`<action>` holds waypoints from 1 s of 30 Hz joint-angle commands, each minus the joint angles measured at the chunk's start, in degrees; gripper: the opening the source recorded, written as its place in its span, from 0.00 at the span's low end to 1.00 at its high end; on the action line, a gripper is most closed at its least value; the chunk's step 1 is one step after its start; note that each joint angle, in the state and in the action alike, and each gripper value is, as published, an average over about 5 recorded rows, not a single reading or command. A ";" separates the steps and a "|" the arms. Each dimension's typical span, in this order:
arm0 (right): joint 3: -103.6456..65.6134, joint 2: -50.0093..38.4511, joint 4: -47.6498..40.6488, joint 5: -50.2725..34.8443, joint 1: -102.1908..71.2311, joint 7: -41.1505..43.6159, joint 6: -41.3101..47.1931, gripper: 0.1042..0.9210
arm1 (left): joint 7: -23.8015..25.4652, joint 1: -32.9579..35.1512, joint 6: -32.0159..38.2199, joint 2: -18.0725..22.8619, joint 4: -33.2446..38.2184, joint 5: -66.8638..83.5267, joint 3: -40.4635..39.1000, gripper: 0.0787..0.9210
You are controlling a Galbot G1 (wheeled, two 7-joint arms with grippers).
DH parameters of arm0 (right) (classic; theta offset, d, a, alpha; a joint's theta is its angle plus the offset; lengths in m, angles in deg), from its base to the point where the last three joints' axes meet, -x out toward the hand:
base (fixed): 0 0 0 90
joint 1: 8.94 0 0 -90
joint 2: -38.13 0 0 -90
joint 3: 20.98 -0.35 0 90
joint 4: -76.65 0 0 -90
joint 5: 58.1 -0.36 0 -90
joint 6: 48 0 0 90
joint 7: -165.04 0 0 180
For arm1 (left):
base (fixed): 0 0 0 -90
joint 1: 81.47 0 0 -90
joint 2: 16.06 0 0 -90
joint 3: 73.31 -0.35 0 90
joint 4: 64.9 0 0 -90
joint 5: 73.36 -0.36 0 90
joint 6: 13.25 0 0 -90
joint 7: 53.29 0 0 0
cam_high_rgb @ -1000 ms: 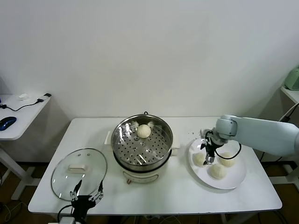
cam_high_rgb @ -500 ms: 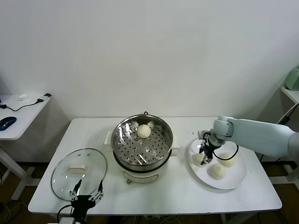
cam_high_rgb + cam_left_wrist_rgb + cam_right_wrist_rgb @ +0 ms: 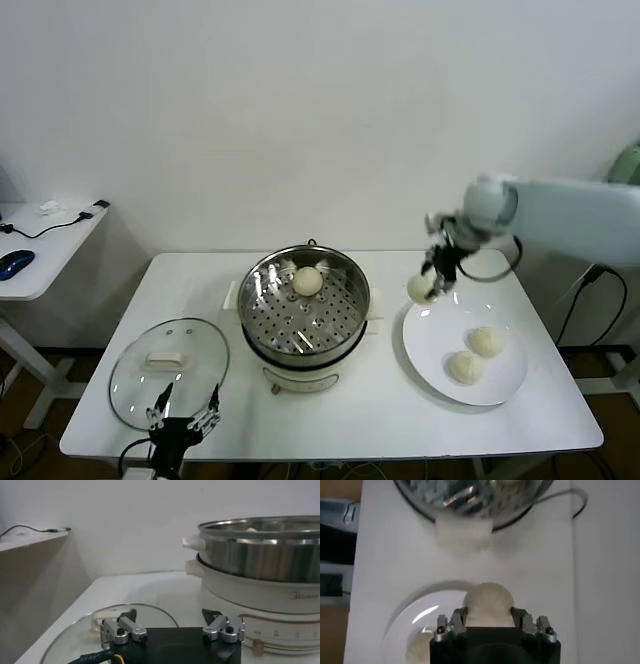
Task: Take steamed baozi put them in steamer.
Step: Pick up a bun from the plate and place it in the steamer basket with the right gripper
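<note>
Next, I let go of the pale baozi with my right gripper on the steamer tray's side (image 3: 271, 308) nearest the glass lid.
My right gripper (image 3: 432, 280) is shut on a pale baozi (image 3: 420, 289) and holds it in the air above the back-left rim of the white plate (image 3: 440, 375). The right wrist view shows that baozi (image 3: 488, 603) between the fingers, above the plate (image 3: 415, 617). Two more baozi (image 3: 486, 342) (image 3: 465, 367) lie on the plate. One baozi (image 3: 307, 281) sits at the back of the steel steamer (image 3: 305, 305), on its perforated tray. The steamer also shows in the left wrist view (image 3: 260, 565). My left gripper (image 3: 183, 418) is open and idle at the table's front edge, by the glass lid.
A round glass lid (image 3: 168, 368) lies flat on the table left of the steamer. A side desk with a mouse (image 3: 15, 263) and cable stands at the far left. The steamer's cream side handle (image 3: 376, 310) faces the plate.
My right gripper has closed on a baozi from the plate and lifted it up and back, off the plate. The left arm has not moved.
</note>
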State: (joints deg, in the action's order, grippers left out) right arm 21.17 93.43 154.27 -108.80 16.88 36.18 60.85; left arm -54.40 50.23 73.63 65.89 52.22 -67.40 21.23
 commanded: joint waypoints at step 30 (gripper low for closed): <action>-9.83 30.23 -16.33 -10.18 -22.19 -11.57 6.15 0.62 | -0.15 -0.10 -1.11 -0.02 -0.14 0.18 -1.25 0.88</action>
State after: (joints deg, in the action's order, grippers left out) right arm 12.53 120.73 143.61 -120.51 1.60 25.99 67.20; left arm -54.54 50.20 72.56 65.83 52.22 -67.23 20.08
